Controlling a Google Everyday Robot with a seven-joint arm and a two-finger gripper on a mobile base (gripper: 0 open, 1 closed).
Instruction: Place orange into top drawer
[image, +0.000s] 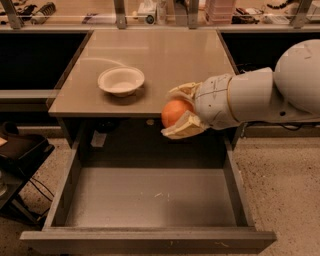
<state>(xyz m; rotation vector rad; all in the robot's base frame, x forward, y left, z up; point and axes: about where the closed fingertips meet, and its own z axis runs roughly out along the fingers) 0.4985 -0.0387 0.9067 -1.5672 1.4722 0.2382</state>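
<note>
I should let go of the orange with my gripper on the front half of the open top drawer's grey bottom (176, 198). It now hangs at the tabletop's front edge.
My gripper (175, 111) is shut on the orange (173, 113), a round bright fruit held between two cream fingers. It hangs at the front edge of the tan tabletop, above the back of the open top drawer (150, 197). The drawer is pulled far out; its flat grey floor is bare. My white arm reaches in from the right.
A shallow white bowl (121, 81) sits on the tabletop (165, 55) to the left of the gripper. Dark recesses flank the table on both sides. A cluttered shelf runs along the back. A dark object and cables lie on the floor at the left.
</note>
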